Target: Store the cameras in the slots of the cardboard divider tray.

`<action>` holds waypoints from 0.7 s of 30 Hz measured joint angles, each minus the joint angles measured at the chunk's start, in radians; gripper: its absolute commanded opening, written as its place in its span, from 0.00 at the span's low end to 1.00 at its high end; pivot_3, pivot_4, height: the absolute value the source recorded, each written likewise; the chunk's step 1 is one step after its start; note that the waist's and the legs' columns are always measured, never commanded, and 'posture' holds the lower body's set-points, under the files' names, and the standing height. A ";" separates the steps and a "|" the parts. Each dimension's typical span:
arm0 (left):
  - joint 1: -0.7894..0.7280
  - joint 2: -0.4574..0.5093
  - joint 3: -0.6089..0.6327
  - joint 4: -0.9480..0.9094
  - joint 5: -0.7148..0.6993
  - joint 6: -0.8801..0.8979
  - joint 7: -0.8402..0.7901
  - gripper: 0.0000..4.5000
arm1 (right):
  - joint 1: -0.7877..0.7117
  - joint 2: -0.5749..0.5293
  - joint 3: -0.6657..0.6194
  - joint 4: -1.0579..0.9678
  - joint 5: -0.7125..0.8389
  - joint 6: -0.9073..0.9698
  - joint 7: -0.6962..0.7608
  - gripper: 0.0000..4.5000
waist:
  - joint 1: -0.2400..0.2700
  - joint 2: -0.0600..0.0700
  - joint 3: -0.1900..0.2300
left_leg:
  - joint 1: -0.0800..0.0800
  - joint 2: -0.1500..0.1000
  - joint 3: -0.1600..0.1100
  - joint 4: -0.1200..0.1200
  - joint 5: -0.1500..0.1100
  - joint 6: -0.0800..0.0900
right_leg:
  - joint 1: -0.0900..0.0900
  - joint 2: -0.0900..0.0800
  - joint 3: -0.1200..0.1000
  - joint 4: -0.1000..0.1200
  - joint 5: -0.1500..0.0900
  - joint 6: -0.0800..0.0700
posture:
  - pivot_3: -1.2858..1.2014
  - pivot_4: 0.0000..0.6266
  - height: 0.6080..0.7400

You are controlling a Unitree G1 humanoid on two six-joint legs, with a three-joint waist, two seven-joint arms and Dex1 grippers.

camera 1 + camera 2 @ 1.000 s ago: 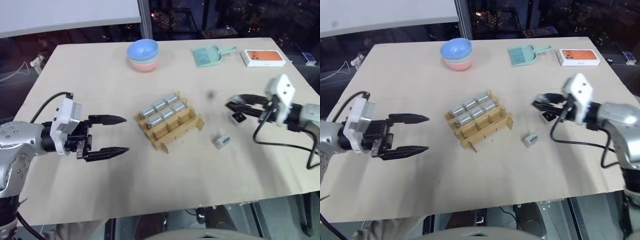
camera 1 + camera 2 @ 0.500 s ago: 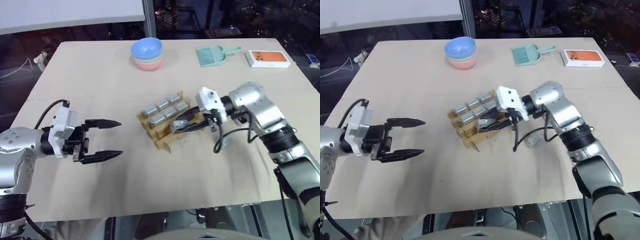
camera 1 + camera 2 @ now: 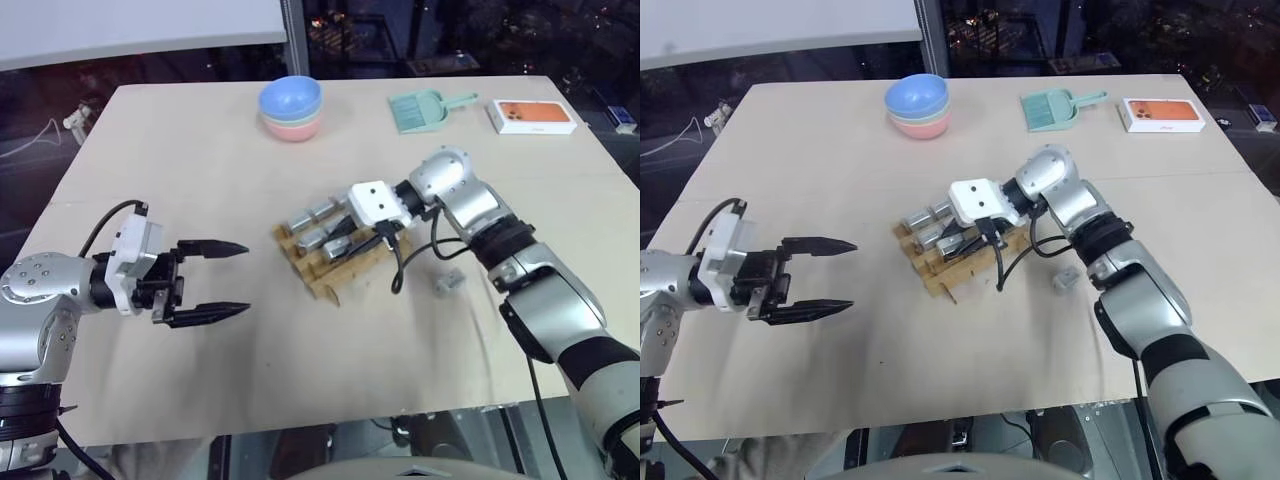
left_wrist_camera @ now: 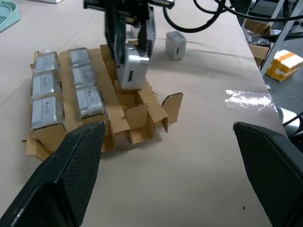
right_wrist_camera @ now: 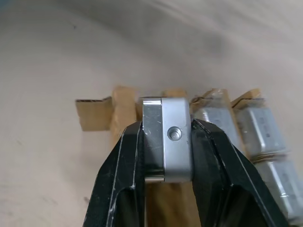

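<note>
The robot's right gripper needs to release the camera in the tray's near-row end slot [image 3: 328,263] [image 5: 154,125], on the side that faces the left gripper.
The cardboard divider tray [image 3: 318,281] lies at the table's middle, with several silver-grey cameras [image 3: 318,210] filling its two far rows. My right gripper [image 3: 337,245] is shut on one more camera [image 5: 170,142], held tilted just over the tray's near row [image 4: 137,116]. Whether that camera touches the cardboard I cannot tell. Another camera [image 3: 447,283] lies loose on the table to the right of the tray. My left gripper [image 3: 245,279] hovers open with nothing in it, well to the left of the tray, pointing toward it.
At the far edge of the table stand stacked pastel bowls [image 3: 290,108], a teal dustpan [image 3: 425,110] and an orange-and-white phone box [image 3: 532,116]. The right arm's black cable [image 3: 415,255] hangs over the tray's right end.
My right arm has swung from the table's right side leftward and down over the tray, carrying the camera. The left gripper has stayed open in place.
</note>
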 measured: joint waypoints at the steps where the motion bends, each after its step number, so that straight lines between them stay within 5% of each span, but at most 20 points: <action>1: 0.003 0.000 0.000 -0.010 -0.001 0.006 0.000 1.00 | -0.003 0.008 0.000 0.012 -0.004 -0.019 0.000 0.17 | -0.001 0.000 0.000 | 0.000 0.000 0.000 0.000 0.000 0.000 | 0.000 0.000 0.000 0.000 0.000 0.000 | 0.52 0.24 1.00; 21: 0.023 -0.005 0.003 -0.027 -0.001 0.020 0.018 1.00 | -0.030 0.071 0.003 0.060 -0.089 -0.179 0.000 0.17 | -0.023 0.000 0.000 | 0.003 0.000 -0.001 0.000 0.001 -0.001 | 0.000 0.000 0.001 0.003 0.000 -0.001 | 0.52 0.24 1.00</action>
